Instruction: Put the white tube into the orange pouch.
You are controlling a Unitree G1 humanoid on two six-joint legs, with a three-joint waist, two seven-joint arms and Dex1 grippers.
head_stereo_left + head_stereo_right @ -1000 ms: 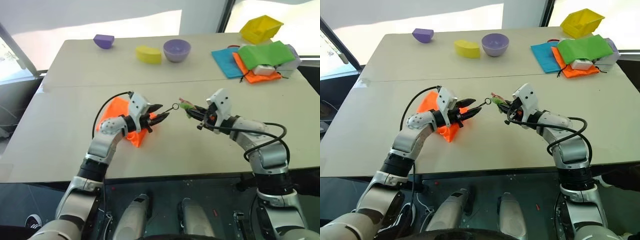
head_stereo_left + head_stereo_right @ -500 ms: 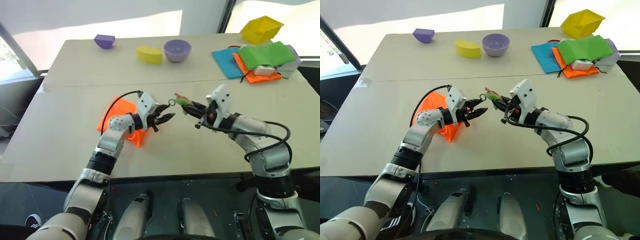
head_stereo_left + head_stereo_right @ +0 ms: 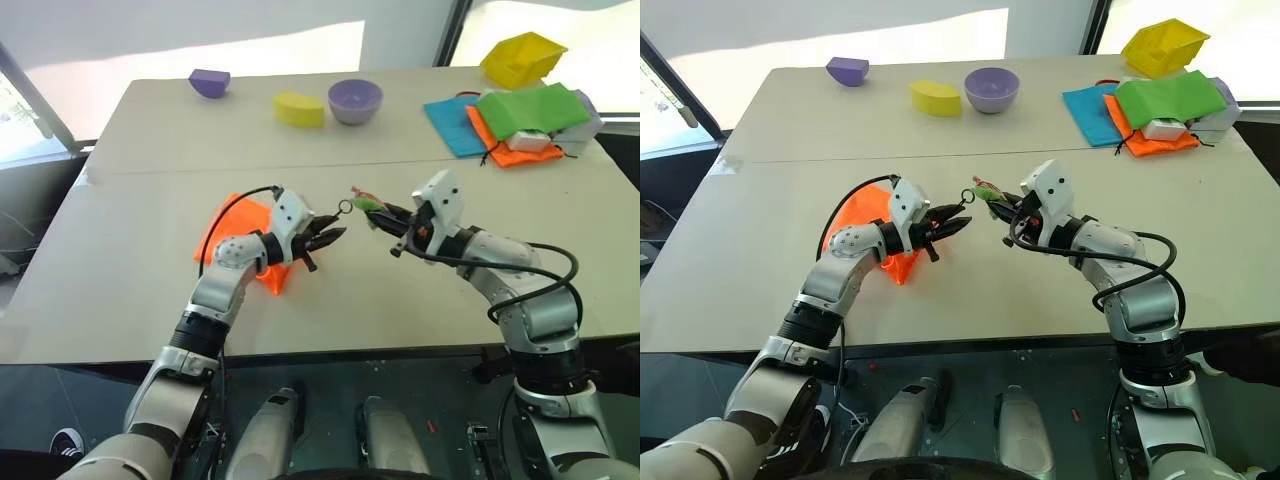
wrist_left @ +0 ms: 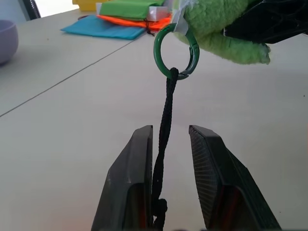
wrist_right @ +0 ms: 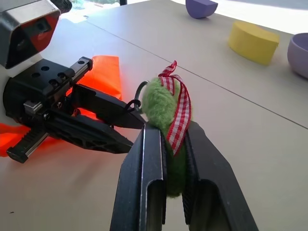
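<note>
The robot's right gripper needs to release the green fuzzy wreath on the bare table (image 3: 398,260) below its fingers, next to the orange pouch. The wreath is now held above the table.
The orange pouch (image 3: 236,220) lies flat on the table under my left forearm. Its dark cord (image 4: 166,120) runs up to a green ring (image 4: 175,53) on a green fuzzy wreath (image 5: 163,103) with a red checked ribbon. My right gripper (image 5: 166,129) is shut on that wreath and holds it above the table. My left gripper (image 4: 171,131) faces it level. Its fingers stand a narrow gap apart, and the cord passes between them against one pad. The white tube is out of view.
At the far side stand a purple bowl (image 3: 354,100), a yellow block (image 3: 298,108) and a purple block (image 3: 208,82). A yellow bin (image 3: 522,57) and stacked blue, orange and green cloths (image 3: 510,118) sit at the far right.
My left gripper's fingers have narrowed around the cord. The right gripper still holds the green wreath in about the same place.
</note>
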